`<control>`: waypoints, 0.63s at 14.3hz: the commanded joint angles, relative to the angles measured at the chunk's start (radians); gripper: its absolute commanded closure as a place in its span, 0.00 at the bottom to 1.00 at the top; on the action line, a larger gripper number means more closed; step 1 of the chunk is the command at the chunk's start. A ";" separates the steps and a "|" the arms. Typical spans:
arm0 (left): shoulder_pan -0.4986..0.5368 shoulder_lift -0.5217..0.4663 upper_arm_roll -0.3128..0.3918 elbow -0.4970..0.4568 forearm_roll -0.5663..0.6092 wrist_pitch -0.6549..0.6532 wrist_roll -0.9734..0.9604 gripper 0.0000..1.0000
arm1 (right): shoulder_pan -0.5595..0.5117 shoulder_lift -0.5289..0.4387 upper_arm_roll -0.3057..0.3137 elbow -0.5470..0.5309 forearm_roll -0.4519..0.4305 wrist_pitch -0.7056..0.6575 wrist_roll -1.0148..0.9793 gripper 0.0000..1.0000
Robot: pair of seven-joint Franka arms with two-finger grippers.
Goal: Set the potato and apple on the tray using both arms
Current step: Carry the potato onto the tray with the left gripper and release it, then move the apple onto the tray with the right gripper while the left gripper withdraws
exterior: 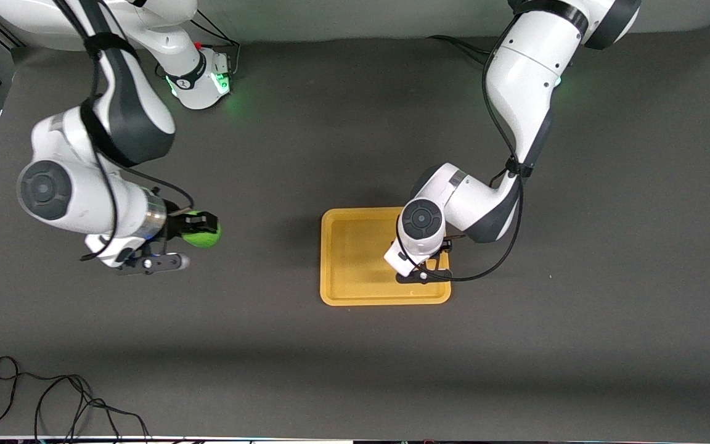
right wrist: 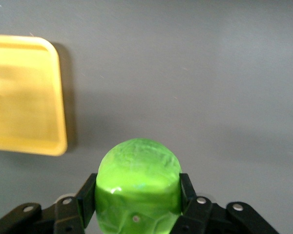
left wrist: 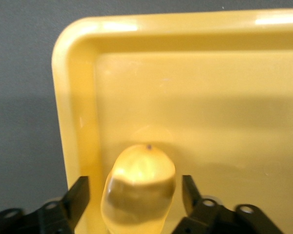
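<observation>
My right gripper has the green apple, still held over bare table. Next, I set it down on the bare end of the yellow-orange tray [exterior: 357, 249] [right wrist: 18, 102], next to the potato.
The yellow-tan potato [left wrist: 139, 187] lies on the yellow-orange tray [left wrist: 195, 87] near one corner. My left gripper [left wrist: 134, 183] is open around it, with a gap between each finger and the potato. In the front view the left arm's wrist [exterior: 420, 228] hangs over the tray [exterior: 355, 246] at its left-arm end and hides the potato and the fingers. My right gripper [right wrist: 137, 183] is shut on the green apple [right wrist: 136, 165]. It holds the apple [exterior: 204, 237] over bare table toward the right arm's end, apart from the tray [right wrist: 19, 97].
The dark grey table top [exterior: 269, 345] surrounds the tray. A loose black cable [exterior: 53, 401] lies at the table's edge nearest the front camera, at the right arm's end. The right arm's base [exterior: 201, 80] stands at the back.
</observation>
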State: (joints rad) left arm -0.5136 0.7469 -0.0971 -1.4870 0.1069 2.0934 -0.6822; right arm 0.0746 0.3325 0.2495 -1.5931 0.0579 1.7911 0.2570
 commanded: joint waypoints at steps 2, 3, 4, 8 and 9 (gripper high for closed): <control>0.059 -0.166 0.013 0.011 0.017 -0.191 0.036 0.00 | -0.001 0.085 0.111 0.021 0.013 0.152 0.183 0.76; 0.107 -0.229 0.008 0.010 0.005 -0.247 0.117 0.00 | -0.001 0.117 0.166 0.021 0.010 0.207 0.268 0.76; 0.148 -0.295 0.008 0.004 -0.006 -0.288 0.200 0.00 | 0.001 0.149 0.216 0.021 0.002 0.273 0.362 0.76; 0.358 -0.513 0.007 -0.070 -0.053 -0.357 0.432 0.00 | 0.048 0.293 0.307 0.028 -0.097 0.490 0.609 0.76; 0.403 -0.571 0.008 -0.108 -0.053 -0.357 0.490 0.00 | 0.074 0.334 0.310 0.036 -0.152 0.517 0.643 0.76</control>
State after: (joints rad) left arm -0.1836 0.2966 -0.0776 -1.4660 0.0752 1.7221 -0.2843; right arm 0.1305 0.5812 0.5458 -1.5961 -0.0176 2.2625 0.8257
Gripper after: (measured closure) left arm 0.000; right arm 0.300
